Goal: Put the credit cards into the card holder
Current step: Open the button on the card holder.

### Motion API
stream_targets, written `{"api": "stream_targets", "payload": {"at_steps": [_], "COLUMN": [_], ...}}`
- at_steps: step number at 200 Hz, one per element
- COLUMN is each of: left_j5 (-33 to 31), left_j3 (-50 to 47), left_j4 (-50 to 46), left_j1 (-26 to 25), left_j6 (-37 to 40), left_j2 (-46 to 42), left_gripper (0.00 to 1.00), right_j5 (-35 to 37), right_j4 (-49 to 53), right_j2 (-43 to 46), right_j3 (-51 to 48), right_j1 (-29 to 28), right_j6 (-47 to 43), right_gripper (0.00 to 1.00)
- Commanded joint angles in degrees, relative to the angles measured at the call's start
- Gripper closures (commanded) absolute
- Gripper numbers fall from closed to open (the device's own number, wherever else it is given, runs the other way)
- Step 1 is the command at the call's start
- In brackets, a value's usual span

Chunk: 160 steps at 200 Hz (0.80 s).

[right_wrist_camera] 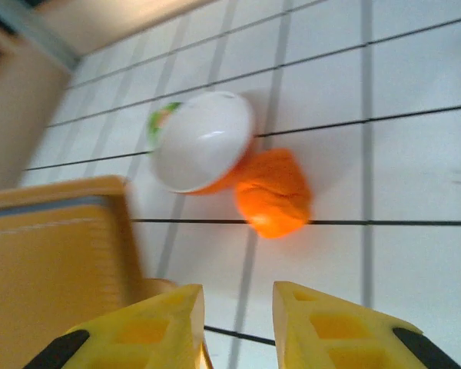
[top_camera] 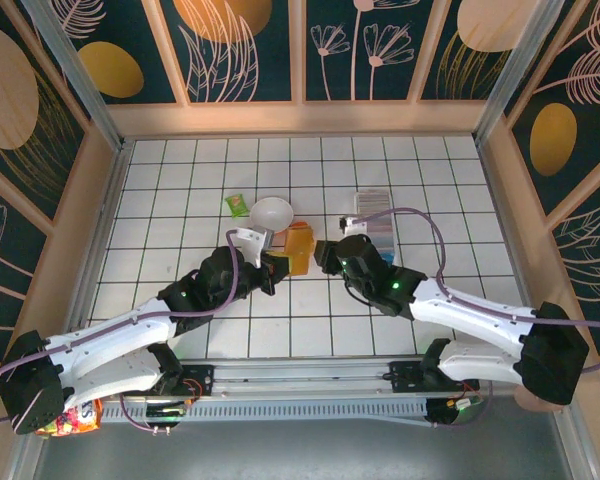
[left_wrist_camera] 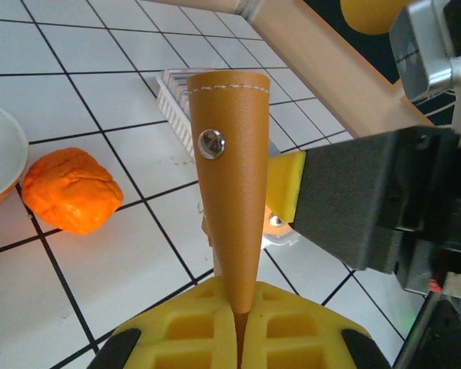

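Note:
The wallet is shut in my left gripper, so my right gripper will take the loose strap (left_wrist_camera: 276, 222) and hold it while my left gripper opens the cover.
My left gripper (top_camera: 277, 266) (left_wrist_camera: 243, 314) is shut on the lower edge of a tan-orange leather wallet (top_camera: 298, 248) (left_wrist_camera: 230, 184), which is held up in the air above the table. From the right, my right gripper (top_camera: 322, 256) (right_wrist_camera: 238, 323) faces the wallet (right_wrist_camera: 54, 254) with its jaws open and nothing between them. One of its yellow fingers (left_wrist_camera: 284, 184) is close beside the wallet. The card holder (top_camera: 373, 215) (left_wrist_camera: 172, 96), a white slotted tray, lies just behind the right gripper. The credit cards are hidden.
A white bowl (top_camera: 272, 212) (right_wrist_camera: 203, 138) stands flat on the table beside an orange lump (right_wrist_camera: 273, 192) (left_wrist_camera: 69, 188) behind the wallet. A green packet (top_camera: 238, 204) lies to the bowl's left. Wooden walls ring the tiled table (top_camera: 180, 180).

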<state>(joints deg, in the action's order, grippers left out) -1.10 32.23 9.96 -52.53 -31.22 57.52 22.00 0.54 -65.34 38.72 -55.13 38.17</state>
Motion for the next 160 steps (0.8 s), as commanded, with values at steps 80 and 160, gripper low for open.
{"api": "stream_targets", "payload": {"at_steps": [80, 160], "left_j5": [-3.69, 2.08], "left_j3": [-0.38, -2.71], "left_j4": [-0.35, 3.74], "left_j1": [-0.32, -0.31], "left_j6": [-3.02, -5.08], "left_j2": [1.46, -0.53], "left_gripper": [1.0, 1.0], "right_j5": [-13.86, -15.14], "right_j4": [-14.16, -13.67], "right_j2": [13.49, 7.64], "right_j3": [-10.07, -9.59], "right_j1": [1.17, 1.17], "right_j6": [-3.78, -2.49], "right_gripper": [0.47, 0.53]}}
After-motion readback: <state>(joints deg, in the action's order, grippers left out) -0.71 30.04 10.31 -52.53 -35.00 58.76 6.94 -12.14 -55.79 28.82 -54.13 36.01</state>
